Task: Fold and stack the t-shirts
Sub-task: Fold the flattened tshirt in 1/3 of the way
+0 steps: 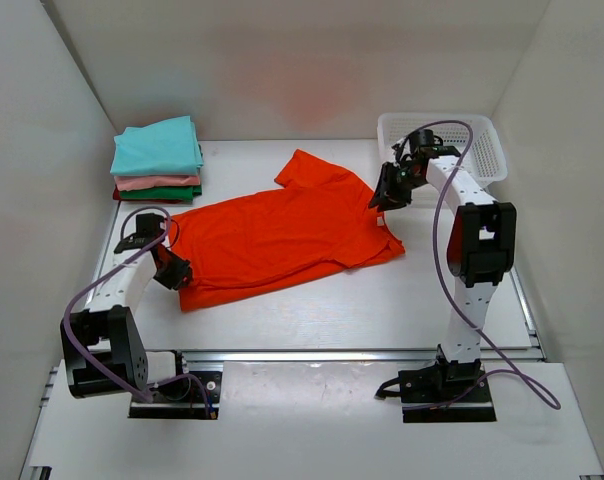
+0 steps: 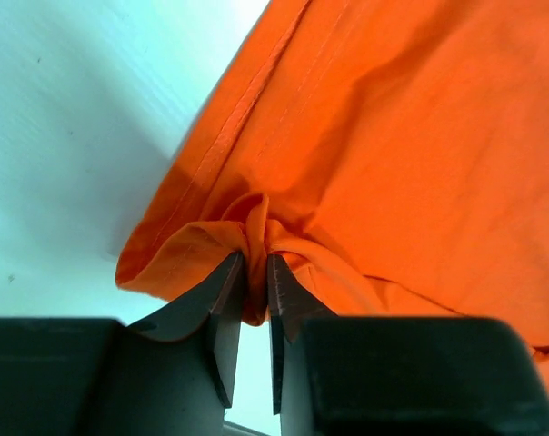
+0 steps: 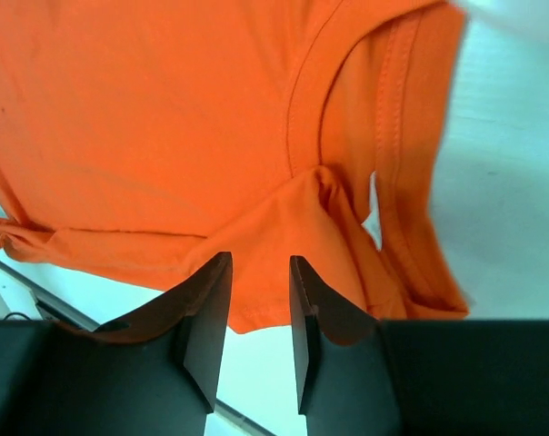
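The collar end of the flap lies free under the robot's open right gripper, so next the left gripper pinches the t-shirt's hem fold (image 2: 257,222) and the right gripper takes the flap at the collar end.
The orange-red t-shirt (image 1: 282,235) lies spread flat in the middle of the table, one sleeve pointing to the back. My left gripper (image 1: 177,272) is low at its left hem corner. In the left wrist view its jaws (image 2: 256,259) stand narrowly apart, with a raised fold of the shirt (image 2: 393,136) loose between them. My right gripper (image 1: 385,190) hangs at the collar end. Its jaws (image 3: 261,263) are open, and the shirt (image 3: 147,118) lies under them, untouched, beside the neckline (image 3: 302,109). Folded t-shirts (image 1: 157,160) are stacked at the back left, teal on top.
A white mesh basket (image 1: 482,150) stands at the back right, just behind the right arm. White walls close in the table on the left, back and right. A metal rail (image 1: 362,355) runs along the near edge between the arm bases.
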Available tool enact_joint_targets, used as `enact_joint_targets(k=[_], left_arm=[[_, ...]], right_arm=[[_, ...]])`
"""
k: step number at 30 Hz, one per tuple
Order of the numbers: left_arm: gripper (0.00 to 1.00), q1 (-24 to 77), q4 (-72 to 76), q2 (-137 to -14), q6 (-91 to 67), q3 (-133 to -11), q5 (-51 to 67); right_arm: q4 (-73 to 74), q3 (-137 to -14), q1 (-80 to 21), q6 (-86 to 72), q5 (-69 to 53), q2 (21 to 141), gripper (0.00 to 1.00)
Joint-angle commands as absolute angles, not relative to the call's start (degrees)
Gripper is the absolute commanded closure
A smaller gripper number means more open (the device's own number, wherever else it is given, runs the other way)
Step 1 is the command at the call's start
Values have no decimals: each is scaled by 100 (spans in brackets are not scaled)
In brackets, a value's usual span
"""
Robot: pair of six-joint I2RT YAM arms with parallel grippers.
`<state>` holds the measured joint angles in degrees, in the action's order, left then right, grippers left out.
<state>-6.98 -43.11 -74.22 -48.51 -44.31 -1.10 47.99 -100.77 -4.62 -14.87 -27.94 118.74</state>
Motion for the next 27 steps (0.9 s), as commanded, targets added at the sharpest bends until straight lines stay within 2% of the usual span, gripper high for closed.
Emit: enact_joint_targets(k=[1,5,18,27], left_arm=[[73,-739,-4078,-7383,-4878,-4527,-97],[68,-773,-4078,-7321,-4913,-4377,-44],[66,-650,-4034,-7164,-4887,-4114,0],[72,-624,-4069,-7172,-4834,-4104,-26]], right_arm=[[4622,-9923,-369,-1425,-2778,11487,70],[4798,-9642,-422,-1213,-2340,11347,69],[5247,-9141,-712,-748,-1592,11066,70],[5353,-9044,-879,-659,-1240,11136,70]])
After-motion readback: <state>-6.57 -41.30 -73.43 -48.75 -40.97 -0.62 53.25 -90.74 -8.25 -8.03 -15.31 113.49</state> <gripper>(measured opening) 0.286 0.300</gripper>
